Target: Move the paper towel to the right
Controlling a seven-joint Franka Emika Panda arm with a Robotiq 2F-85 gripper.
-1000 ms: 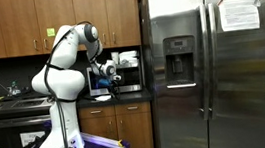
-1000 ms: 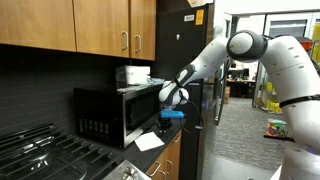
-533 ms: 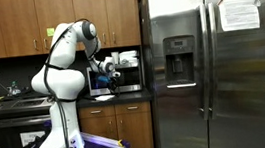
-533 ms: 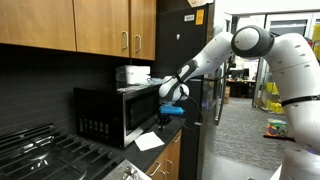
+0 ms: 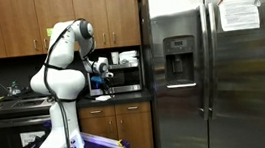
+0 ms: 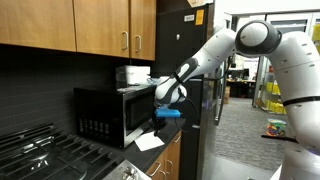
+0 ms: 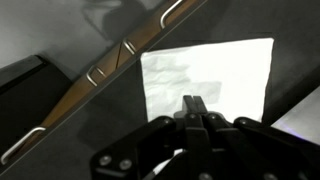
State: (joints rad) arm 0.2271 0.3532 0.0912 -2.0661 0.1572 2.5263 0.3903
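Note:
The paper towel lies flat under my shut, empty gripper, so next I open, move lower and pinch the towel near its drawer-side edge (image 7: 188, 70) before I move it.
A flat white paper towel (image 7: 210, 70) lies on the dark counter; in an exterior view it (image 6: 150, 141) sits at the counter's edge in front of the microwave (image 6: 115, 112). My gripper (image 7: 193, 102) is shut, with its two fingers pressed together and nothing visible between them. It hangs above the towel's near part. In both exterior views the gripper (image 6: 166, 120) (image 5: 99, 84) is in front of the microwave, a little above the counter.
A steel fridge (image 5: 212, 65) stands right beside the counter. White boxes (image 6: 131, 74) sit on top of the microwave. A stove (image 6: 50, 155) lies along the counter past the microwave. Wooden cabinets (image 6: 90, 25) hang overhead. A metal-handled strip (image 7: 120, 52) runs past the towel.
The gripper has moved sideways along the microwave front, away from the fridge, staying shut. The paper towel has not visibly moved.

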